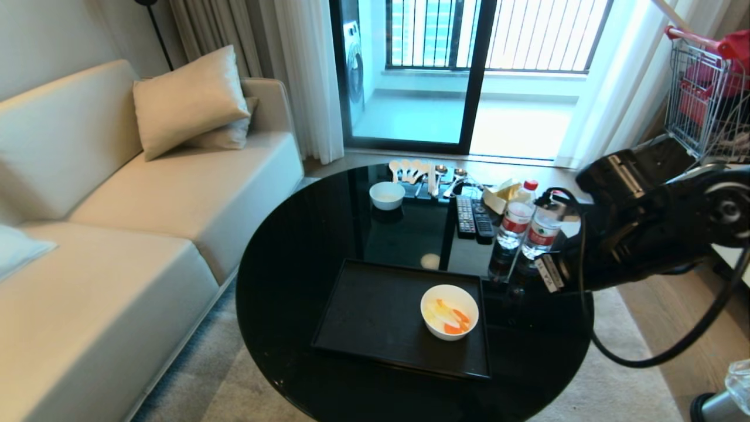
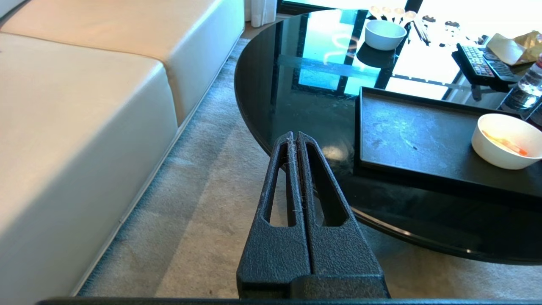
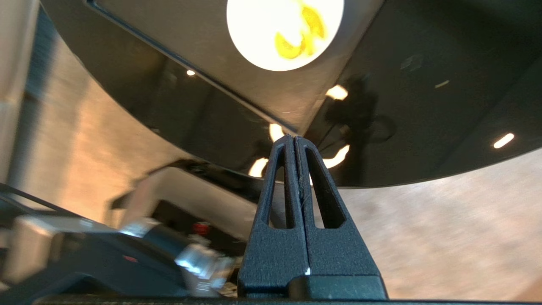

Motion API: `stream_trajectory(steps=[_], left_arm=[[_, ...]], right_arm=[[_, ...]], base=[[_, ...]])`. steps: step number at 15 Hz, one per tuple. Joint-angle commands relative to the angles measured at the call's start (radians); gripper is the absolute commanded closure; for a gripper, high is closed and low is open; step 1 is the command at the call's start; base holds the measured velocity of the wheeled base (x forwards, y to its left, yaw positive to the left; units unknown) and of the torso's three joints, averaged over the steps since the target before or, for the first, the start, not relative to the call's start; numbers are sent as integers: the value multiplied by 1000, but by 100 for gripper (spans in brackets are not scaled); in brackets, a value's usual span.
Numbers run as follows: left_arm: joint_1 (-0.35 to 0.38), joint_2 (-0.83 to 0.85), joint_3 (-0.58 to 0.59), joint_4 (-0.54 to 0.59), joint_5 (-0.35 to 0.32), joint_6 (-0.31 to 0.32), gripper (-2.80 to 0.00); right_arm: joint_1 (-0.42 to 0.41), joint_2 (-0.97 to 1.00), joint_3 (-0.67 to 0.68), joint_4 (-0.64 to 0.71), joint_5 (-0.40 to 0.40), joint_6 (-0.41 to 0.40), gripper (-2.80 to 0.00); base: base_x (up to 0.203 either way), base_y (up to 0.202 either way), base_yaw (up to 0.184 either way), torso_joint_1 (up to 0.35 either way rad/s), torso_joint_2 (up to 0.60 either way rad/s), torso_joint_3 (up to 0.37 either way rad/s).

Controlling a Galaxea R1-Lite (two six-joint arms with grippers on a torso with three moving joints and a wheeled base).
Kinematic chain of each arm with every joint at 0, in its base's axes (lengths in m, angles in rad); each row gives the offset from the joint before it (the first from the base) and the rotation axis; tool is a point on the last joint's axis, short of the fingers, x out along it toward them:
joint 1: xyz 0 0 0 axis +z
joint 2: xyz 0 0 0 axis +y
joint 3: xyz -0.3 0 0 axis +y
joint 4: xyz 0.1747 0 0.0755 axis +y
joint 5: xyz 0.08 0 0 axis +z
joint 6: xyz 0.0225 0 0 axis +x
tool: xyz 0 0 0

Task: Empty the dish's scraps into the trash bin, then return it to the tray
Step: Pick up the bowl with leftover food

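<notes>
I will next close my right gripper on the dish's rim point(image 1: 474, 326) point(image 3: 332, 46) beside the orange scraps, on the side that faces the tray's nearest short edge.
The dish point(image 1: 449, 312), a white bowl, stands at the right end of the black tray point(image 1: 375, 316), with orange and pale scraps point(image 1: 452, 320) inside. My right arm point(image 1: 644, 228) hangs above the table's right edge. From its wrist view, the right gripper point(image 3: 295, 137) is shut and empty over the table's rim, short of the dish point(image 3: 284, 31) and tray point(image 3: 237, 63). The left gripper point(image 2: 295, 134) is shut and empty, low over the carpet beside the table, with the dish point(image 2: 506, 140) off to its side. The trash bin point(image 1: 723, 404) shows partly on the floor at the lower right.
On the round black glass table point(image 1: 293, 275) are a smaller white bowl point(image 1: 387, 194), spoons point(image 1: 419, 171), two remotes point(image 1: 474, 215) and two water bottles point(image 1: 527, 225) behind the tray. A cream sofa point(image 1: 117, 234) lines the left; a shopping cart point(image 1: 709, 94) stands far right.
</notes>
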Motion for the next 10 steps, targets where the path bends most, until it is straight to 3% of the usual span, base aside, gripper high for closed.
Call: stream_trajectory(steps=[1,4,8,10], left_arm=[[0,0,0,-1,0,-2,0],[0,0,0,-1,0,-1,0],[0,0,0,-1,0,-2,0],[0,0,0,-1,0,-1,0]], right_arm=[[19,107,-28,5,-27,70,0],[26,190,-81,9,-139,165,0],[87,244,-167,42,-156,292,0],[114,256,-180,56,-156,318,0]], base=[[0,0,0,0,0,0],[0,0,0,0,0,0],[0,0,0,0,0,0],[0,0,0,0,0,0]])
